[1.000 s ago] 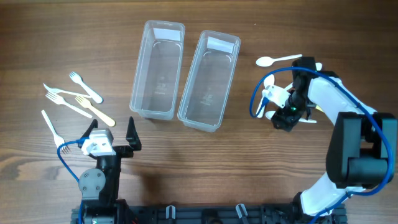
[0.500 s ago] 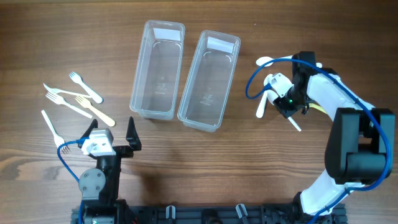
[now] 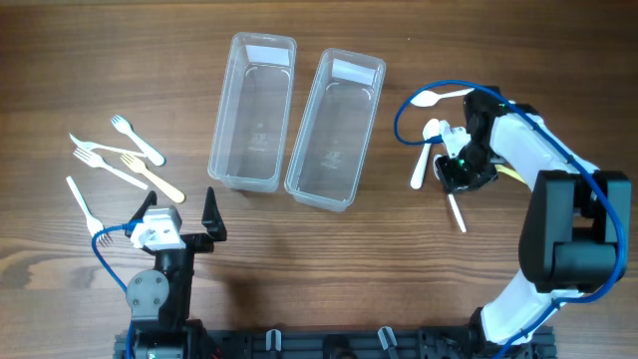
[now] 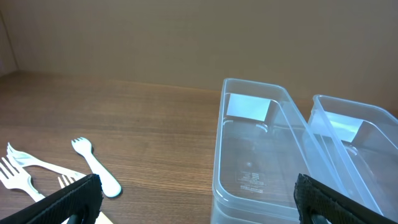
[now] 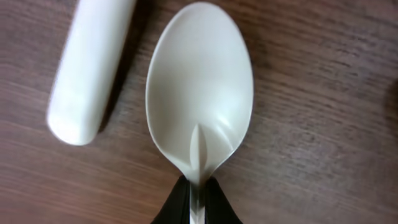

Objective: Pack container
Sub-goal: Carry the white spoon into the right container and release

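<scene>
My right gripper has the white plastic spoon. It will let go of it in the front part of the clear container nearer the spoons (image 3: 330, 160).
Two clear plastic containers (image 3: 242, 183) (image 3: 319, 199) stand side by side at the middle of the table, both with nothing in them; the left wrist view shows them too (image 4: 219, 155) (image 4: 317, 115). My right gripper (image 3: 457, 172) is to their right, low over the table, shut on the neck of a white plastic spoon (image 5: 199, 93). A thin part of that spoon (image 3: 457, 211) sticks out below the gripper in the overhead view. My left gripper (image 3: 181, 214) rests open near the front left, holding nothing, with its fingers wide apart (image 4: 198, 198).
A second white spoon (image 3: 420, 165) lies just left of the right gripper, its handle end (image 5: 87, 68) beside the held spoon. A third spoon (image 3: 444, 96) lies farther back. Several white forks (image 3: 120, 160) lie scattered at the left, one of them a small fork (image 4: 93, 171).
The right gripper has shut on the spoon's neck and shifted slightly left and forward. The spoon's thin end now points toward the front. The left arm has not moved.
</scene>
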Robot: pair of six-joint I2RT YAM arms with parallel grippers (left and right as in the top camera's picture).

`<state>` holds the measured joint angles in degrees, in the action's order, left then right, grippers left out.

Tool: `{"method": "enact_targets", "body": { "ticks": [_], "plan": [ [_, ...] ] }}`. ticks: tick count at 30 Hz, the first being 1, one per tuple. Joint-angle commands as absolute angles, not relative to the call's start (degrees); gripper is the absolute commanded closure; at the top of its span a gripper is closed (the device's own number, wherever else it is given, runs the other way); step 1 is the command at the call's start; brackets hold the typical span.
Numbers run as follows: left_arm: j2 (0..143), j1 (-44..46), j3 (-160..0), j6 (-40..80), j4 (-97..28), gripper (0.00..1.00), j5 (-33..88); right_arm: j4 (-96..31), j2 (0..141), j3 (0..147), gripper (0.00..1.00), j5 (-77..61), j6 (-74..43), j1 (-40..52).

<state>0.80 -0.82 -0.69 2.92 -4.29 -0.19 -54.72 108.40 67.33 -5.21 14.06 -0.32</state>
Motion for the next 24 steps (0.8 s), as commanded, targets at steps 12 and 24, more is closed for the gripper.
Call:
{"method": "enact_targets", "body": {
  "ticks": [12,24],
  "plan": [
    [0.38,-1.19,-0.32,3.46,-4.14,0.0,-0.73,-44.69,83.44,72.95,0.96,-23.03,-9.89,19.97],
    [0.38,-1.19,-0.32,3.49,-4.14,0.0,-0.73,-25.36,88.64,72.64,0.96,-11.81,-33.21,28.12]
  ]
}}
